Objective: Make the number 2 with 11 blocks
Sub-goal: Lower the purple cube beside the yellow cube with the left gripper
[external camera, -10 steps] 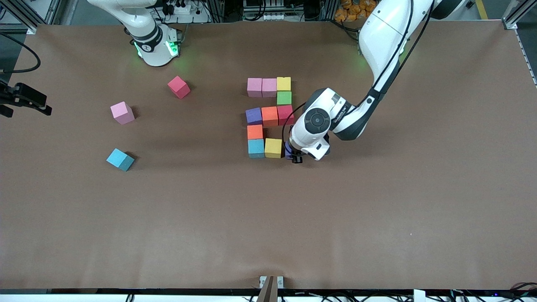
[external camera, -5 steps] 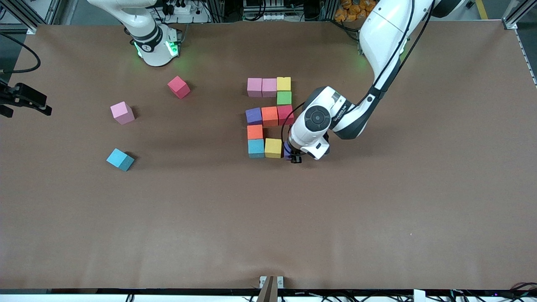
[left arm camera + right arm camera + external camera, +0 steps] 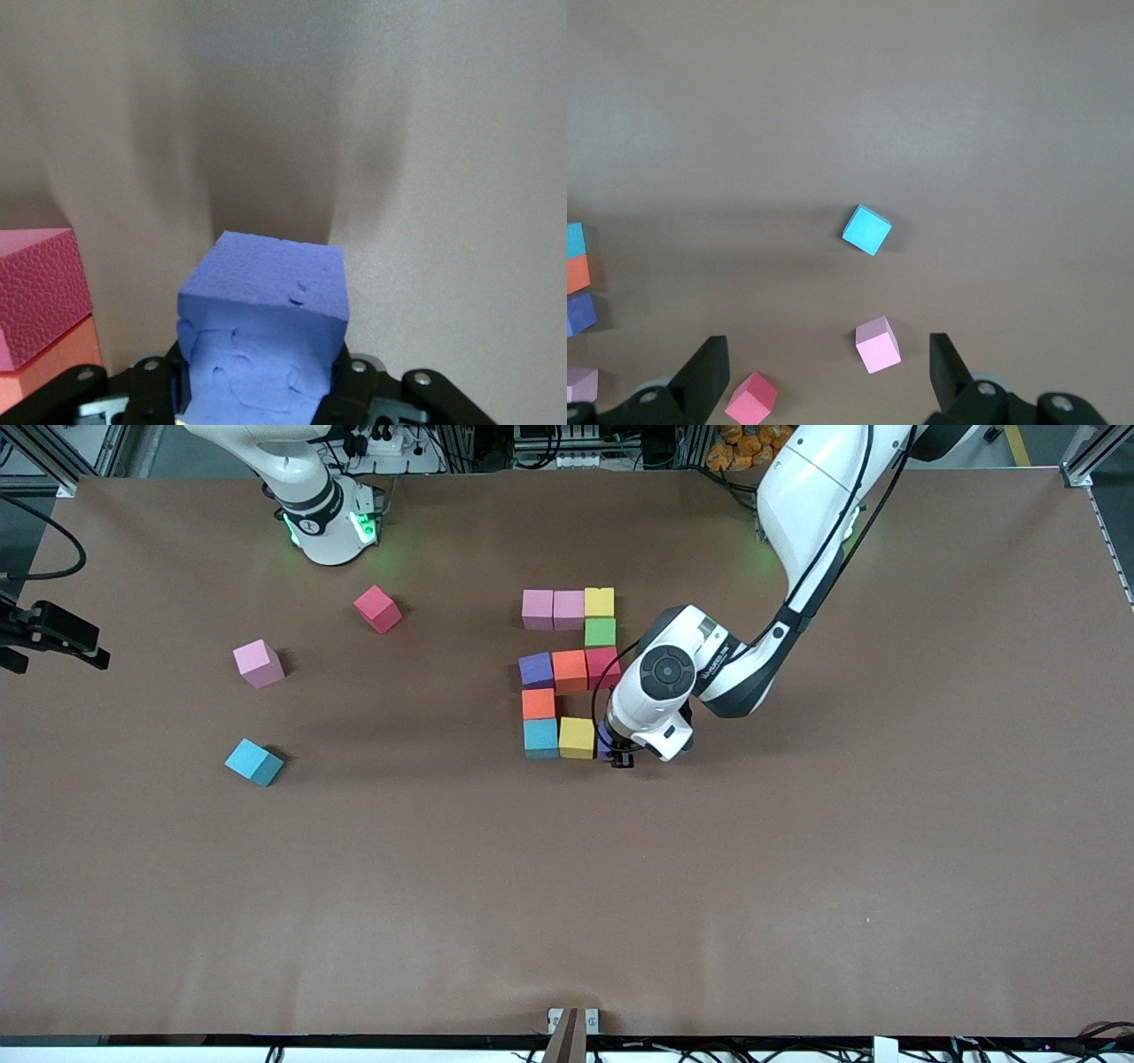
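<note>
Next, my left gripper releases the purple block against the front row's yellow block (image 3: pixel 610 740) (image 3: pixel 260 329), on the side of the yellow block that is away from the teal block.
The number 2 (image 3: pixel 570 670) is laid out in mixed-colour blocks mid-table. Its row nearest the front camera holds a teal block (image 3: pixel 540 738) and a yellow block (image 3: pixel 577 737). My left gripper (image 3: pixel 620 757) is low beside that yellow block, at the left arm's end of the row. It is shut on a purple block (image 3: pixel 604 741), which the hand mostly hides. In the left wrist view the purple block (image 3: pixel 266 310) fills the left gripper (image 3: pixel 259 390), with a red block (image 3: pixel 35 283) alongside. My right gripper (image 3: pixel 824 372) hangs open high over the loose blocks, holding nothing.
Three loose blocks lie toward the right arm's end: red (image 3: pixel 377 608), pink (image 3: pixel 259 663) and teal (image 3: pixel 253 762). The right wrist view shows the same teal block (image 3: pixel 866 228), pink block (image 3: pixel 878 344) and red block (image 3: pixel 751 398). My open right gripper juts in at the front view's left edge.
My left gripper has edged slightly toward the yellow block, carrying the purple block with it. The right arm and the loose blocks have not moved.
</note>
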